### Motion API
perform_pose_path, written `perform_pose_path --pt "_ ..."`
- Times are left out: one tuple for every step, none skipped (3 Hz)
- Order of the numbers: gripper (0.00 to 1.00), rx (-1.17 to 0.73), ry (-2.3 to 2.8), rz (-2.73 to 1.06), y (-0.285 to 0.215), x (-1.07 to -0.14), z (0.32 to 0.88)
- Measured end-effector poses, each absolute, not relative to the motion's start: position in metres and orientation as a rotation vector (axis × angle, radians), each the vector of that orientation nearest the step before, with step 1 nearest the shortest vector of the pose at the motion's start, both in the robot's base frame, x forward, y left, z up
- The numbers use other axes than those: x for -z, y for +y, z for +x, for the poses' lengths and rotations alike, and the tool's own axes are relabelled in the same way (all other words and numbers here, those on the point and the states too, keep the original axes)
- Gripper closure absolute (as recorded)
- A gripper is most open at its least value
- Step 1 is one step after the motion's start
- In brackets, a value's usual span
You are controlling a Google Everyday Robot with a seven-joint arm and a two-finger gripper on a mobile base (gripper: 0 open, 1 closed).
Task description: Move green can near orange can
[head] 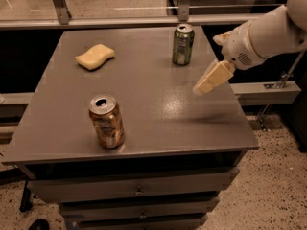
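Observation:
The green can will be gripped by me next, as my gripper closes around the middle of the green can's body (183, 43), below its silver top.
The green can (183, 44) stands upright at the far right of the grey table (144, 99), with a green and white body and a silver top. The orange can (106, 121) stands upright near the front left, coppery with an open pull-tab hole. My gripper (209, 65) comes in from the right on a white arm and hovers above the table's right side, to the right of and slightly nearer than the green can. It is open and empty, with one cream finger (213, 77) pointing down-left. It touches neither can.
A yellow sponge (95, 56) lies at the table's far left. The table has drawers (139, 191) below its front edge. A metal rail and glass partition (120, 20) run behind the table. Speckled floor lies to the right.

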State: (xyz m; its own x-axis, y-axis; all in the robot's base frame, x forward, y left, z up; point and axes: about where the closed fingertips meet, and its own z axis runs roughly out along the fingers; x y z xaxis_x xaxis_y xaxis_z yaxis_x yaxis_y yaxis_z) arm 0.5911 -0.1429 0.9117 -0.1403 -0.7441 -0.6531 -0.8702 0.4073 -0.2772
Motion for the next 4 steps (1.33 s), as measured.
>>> perform_pose_path --pt "0.00 -0.270 1.858 -1.230 -0.129 -0.917 0.642" --pt "0.00 -0.293 1.814 -1.106 -0.121 -0.918 0.679" --pt "0.00 -0.308 1.795 -0.985 -0.125 -0.915 0.706" --pt "0.00 -0.331 1.774 -0.875 -0.130 -0.910 0.730"
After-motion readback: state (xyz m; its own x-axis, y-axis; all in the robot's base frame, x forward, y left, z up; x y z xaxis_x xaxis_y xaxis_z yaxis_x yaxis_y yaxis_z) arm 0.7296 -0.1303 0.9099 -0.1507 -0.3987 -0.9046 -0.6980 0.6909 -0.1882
